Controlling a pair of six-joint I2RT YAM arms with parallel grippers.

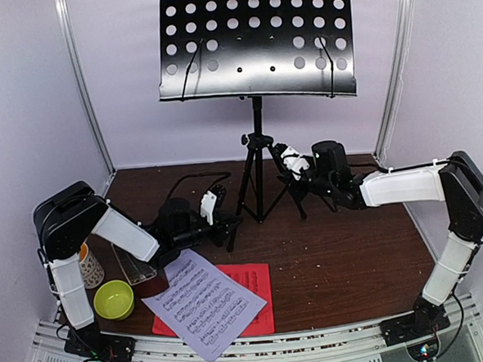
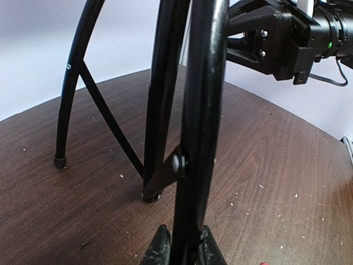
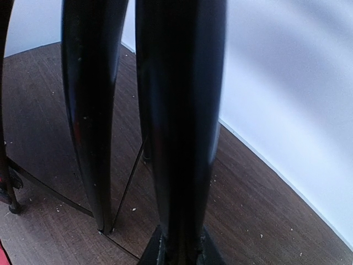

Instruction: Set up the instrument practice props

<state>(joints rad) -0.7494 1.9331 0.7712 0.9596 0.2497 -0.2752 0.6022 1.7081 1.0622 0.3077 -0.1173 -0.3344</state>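
My right gripper is holding the tripod leg above its brace joint. I will open it and grip that leg lower, near its foot (image 1: pixel 302 213), before I spread the legs.
The black music stand (image 1: pixel 253 41) rises at the back centre, its perforated desk high above its tripod legs (image 1: pixel 254 188). My left gripper (image 1: pixel 230 224) is shut on the left tripod leg (image 2: pixel 201 110), and the left wrist view shows both fingertips (image 2: pixel 161 249) pressed against that tube. My right gripper (image 1: pixel 293 176) is shut on the right tripod leg (image 3: pixel 182 138). A white music sheet (image 1: pixel 204 302) lies tilted over a red mat (image 1: pixel 255 288) near the front edge. The metronome (image 1: pixel 136 268), with its clear cover, stands partly hidden behind my left forearm.
At the front left, a patterned mug (image 1: pixel 89 267) stands next to a lime-green bowl (image 1: pixel 113 299). White walls and metal posts close in the brown table (image 1: pixel 353 256) at the back and sides. In the left wrist view, my right gripper body (image 2: pixel 276 38) shows beyond the legs.
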